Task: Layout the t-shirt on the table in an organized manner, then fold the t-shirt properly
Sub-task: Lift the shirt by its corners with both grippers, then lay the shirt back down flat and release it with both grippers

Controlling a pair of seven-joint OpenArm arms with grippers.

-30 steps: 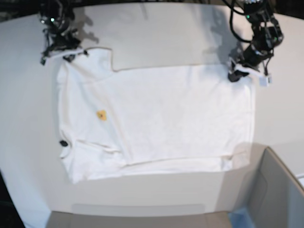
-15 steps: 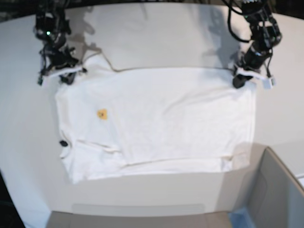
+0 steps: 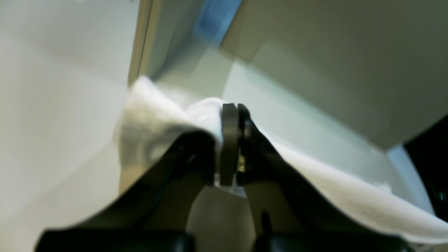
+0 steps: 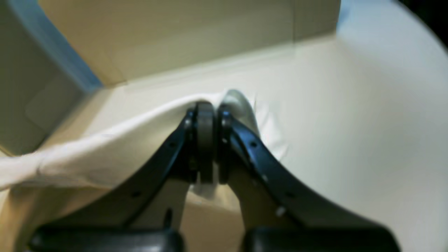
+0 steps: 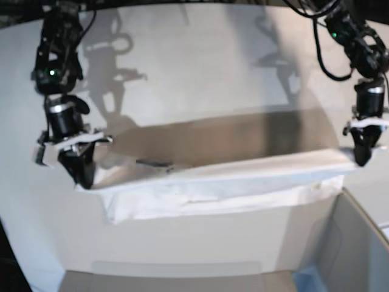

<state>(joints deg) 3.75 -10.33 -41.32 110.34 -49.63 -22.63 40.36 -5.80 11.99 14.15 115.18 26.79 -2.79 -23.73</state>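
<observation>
My left gripper is to let go of its white t-shirt corner, now raised off the table, on the table [image 5: 341,220] [image 3: 178,69] a little short of the side of the grey box.
The white t-shirt [image 5: 213,182] hangs stretched between my two grippers, its far edge lifted off the table [image 5: 200,73] and its lower part bunched on the surface near the front. In the base view my left gripper [image 5: 363,157] is at the right, shut on one raised corner. At the left, my right gripper [image 5: 82,176] is shut on the other. The left wrist view shows the left gripper [image 3: 233,110] pinching white cloth [image 3: 157,115]. The right wrist view shows the right gripper [image 4: 211,106] clamped on the cloth [image 4: 105,150]. No print on the shirt is visible.
A grey box [image 5: 358,243] stands at the front right, close under the left gripper's corner. A flat cardboard flap [image 5: 176,277] lies along the front edge. The lifted cloth casts a wide shadow [image 5: 219,137] on the table behind it.
The shirt lay flat before. The left gripper has shut on its corner, and both grippers have lifted the far edge and carried it toward the front, so the shirt now doubles over itself.
</observation>
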